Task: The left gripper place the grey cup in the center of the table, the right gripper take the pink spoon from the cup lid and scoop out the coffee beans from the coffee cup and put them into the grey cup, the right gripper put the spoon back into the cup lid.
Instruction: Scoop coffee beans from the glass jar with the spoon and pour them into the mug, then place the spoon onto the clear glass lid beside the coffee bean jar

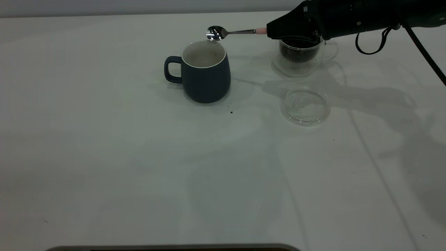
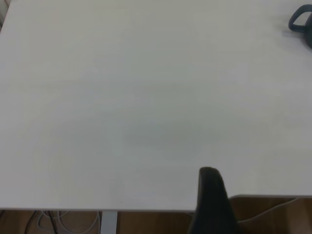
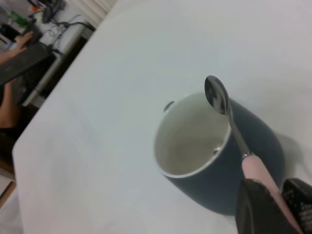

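The robot's right gripper will release the pink spoon across the cup lid's rim (image 1: 324, 104) that faces away from the grey cup.
The grey cup (image 1: 205, 75) stands upright near the middle of the table (image 1: 104, 157), handle to the left. My right gripper (image 1: 275, 31) is shut on the pink spoon (image 1: 231, 32) by its pink handle (image 3: 258, 175). It holds the spoon level, with the shiny bowl (image 3: 217, 95) just above the grey cup's (image 3: 214, 161) far rim. I see no beans in the spoon bowl. Right under the gripper stands the coffee cup (image 1: 299, 64) with coffee beans (image 1: 296, 52) in it. The cup lid (image 1: 305, 106) lies bare in front of it. My left gripper (image 2: 210, 195) hangs at the table's edge, far from the cup.
A few dark specks (image 1: 231, 112) lie on the table by the grey cup. The right arm's cable (image 1: 423, 52) hangs at the far right. In the right wrist view a person's arm (image 3: 7, 107) shows beyond the table's edge, beside clutter.
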`<state>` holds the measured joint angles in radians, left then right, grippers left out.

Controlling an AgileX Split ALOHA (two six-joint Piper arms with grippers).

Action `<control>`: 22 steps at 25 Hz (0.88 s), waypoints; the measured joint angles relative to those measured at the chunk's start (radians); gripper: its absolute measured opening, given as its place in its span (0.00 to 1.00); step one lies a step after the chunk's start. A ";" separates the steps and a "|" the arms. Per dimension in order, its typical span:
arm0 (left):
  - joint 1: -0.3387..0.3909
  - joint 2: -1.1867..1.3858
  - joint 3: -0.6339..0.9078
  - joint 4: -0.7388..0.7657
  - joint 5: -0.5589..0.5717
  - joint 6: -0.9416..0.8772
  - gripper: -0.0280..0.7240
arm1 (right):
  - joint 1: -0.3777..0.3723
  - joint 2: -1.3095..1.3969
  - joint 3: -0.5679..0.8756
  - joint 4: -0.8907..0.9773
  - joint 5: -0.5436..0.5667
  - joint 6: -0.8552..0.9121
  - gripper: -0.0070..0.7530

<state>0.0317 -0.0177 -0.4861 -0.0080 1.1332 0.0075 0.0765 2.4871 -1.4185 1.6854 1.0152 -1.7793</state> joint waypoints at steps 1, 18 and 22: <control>0.000 0.000 0.000 0.000 0.000 0.000 0.79 | 0.000 -0.009 0.004 -0.009 0.005 0.003 0.15; 0.000 0.000 0.000 0.000 0.000 0.000 0.79 | -0.306 -0.266 0.530 -0.054 -0.072 0.551 0.15; 0.000 0.000 0.000 0.000 0.000 0.001 0.79 | -0.320 -0.194 0.545 -0.039 -0.121 0.549 0.15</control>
<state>0.0317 -0.0177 -0.4861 -0.0080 1.1332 0.0087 -0.2434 2.2926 -0.8739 1.6464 0.8941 -1.2298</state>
